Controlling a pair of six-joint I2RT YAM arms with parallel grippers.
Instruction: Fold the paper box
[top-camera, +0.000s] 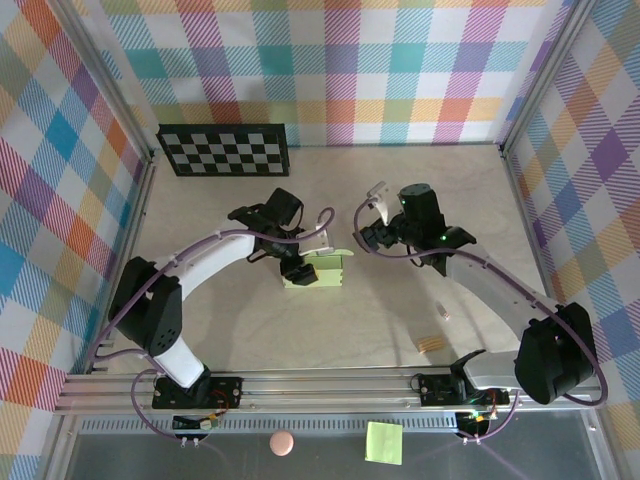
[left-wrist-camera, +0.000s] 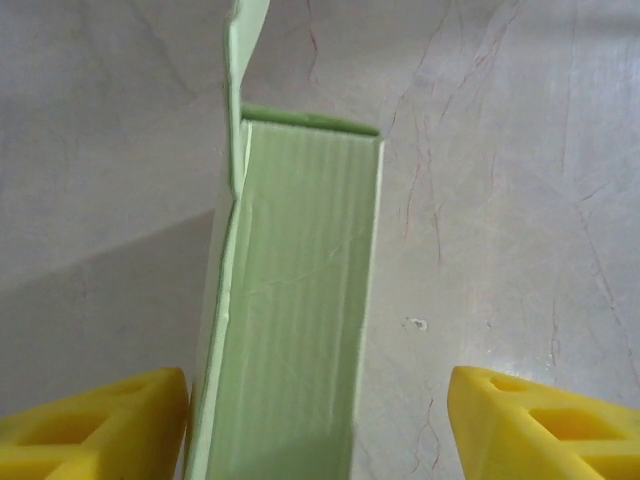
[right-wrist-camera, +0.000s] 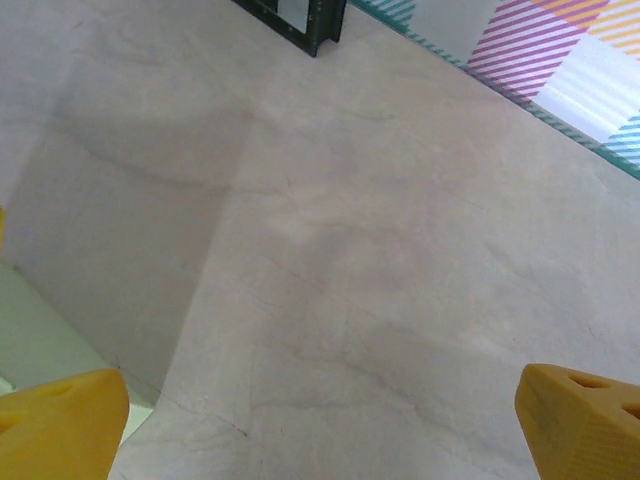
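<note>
The paper box's flap juts past the end of the box, so my right gripper needs to pinch that flap (left-wrist-camera: 247, 32) and bend it in while my left gripper steadies the box.
The paper box (top-camera: 318, 270), pale lime-green card, stands partly folded on the table's middle. In the left wrist view the paper box (left-wrist-camera: 295, 320) runs up between the yellow fingers as a long channel with a raised left wall and a flap at the far end. My left gripper (top-camera: 297, 262) (left-wrist-camera: 320, 430) is open around it: the left fingertip (left-wrist-camera: 100, 425) touches the box's left wall, and the right fingertip (left-wrist-camera: 545, 425) stands well clear of it. My right gripper (top-camera: 372, 224) (right-wrist-camera: 320, 430) hangs open to the right of the box, over bare table. A pale green corner of the box (right-wrist-camera: 30, 335) shows by its left fingertip.
A checkerboard panel (top-camera: 225, 150) leans at the back left wall. A small tan piece (top-camera: 430, 343) and a white scrap (top-camera: 445, 313) lie front right. Below the table's front rail sit a bright green sticky note (top-camera: 384, 442) and a pink ball (top-camera: 282, 443).
</note>
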